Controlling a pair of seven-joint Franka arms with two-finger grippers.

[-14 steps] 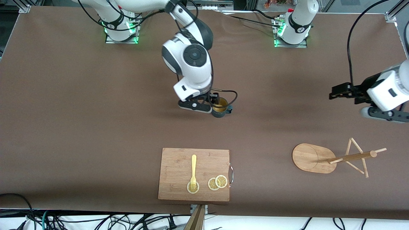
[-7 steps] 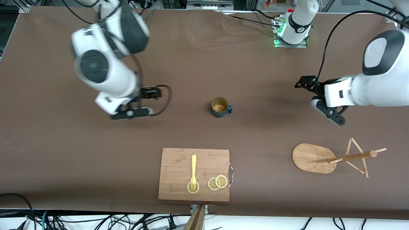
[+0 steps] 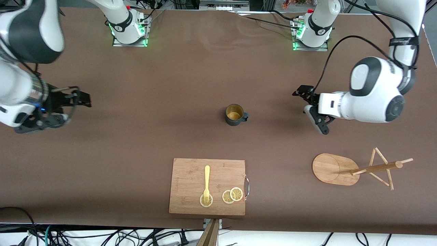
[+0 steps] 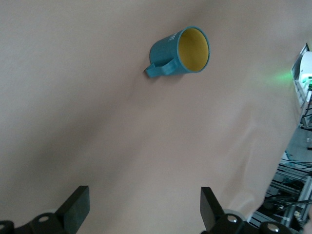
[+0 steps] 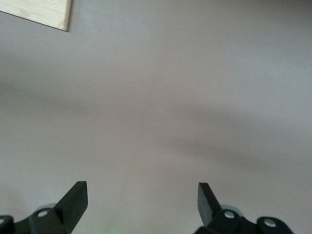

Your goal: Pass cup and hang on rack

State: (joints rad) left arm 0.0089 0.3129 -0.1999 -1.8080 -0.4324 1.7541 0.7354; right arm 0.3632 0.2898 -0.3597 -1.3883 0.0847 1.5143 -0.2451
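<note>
The cup's handle points toward my left gripper, so that gripper will close on the handle (image 3: pixel 245 117) (image 4: pixel 160 69) of the dark teal cup.
The cup (image 3: pixel 235 115), dark teal with a tan inside, stands upright alone at the table's middle, handle toward the left arm's end. It also shows in the left wrist view (image 4: pixel 180 51). My left gripper (image 3: pixel 312 118) is open and empty, apart from the cup, toward the left arm's end of it; its own view (image 4: pixel 144 214) shows the jaws wide. My right gripper (image 3: pixel 47 123) is open and empty at the right arm's end of the table, over bare cloth in its own view (image 5: pixel 141 202). The rack (image 3: pixel 329 169) stands nearer the front camera than the left gripper.
A wooden cutting board (image 3: pixel 191 177) with a yellow fork (image 3: pixel 206 182) and lemon slices (image 3: pixel 232 195) lies nearer the front camera than the cup. Its corner shows in the right wrist view (image 5: pixel 39 12). Brown cloth covers the table.
The right gripper let go of the cup and swung away to the right arm's end of the table. The left gripper moved in toward the cup. The cup stayed put.
</note>
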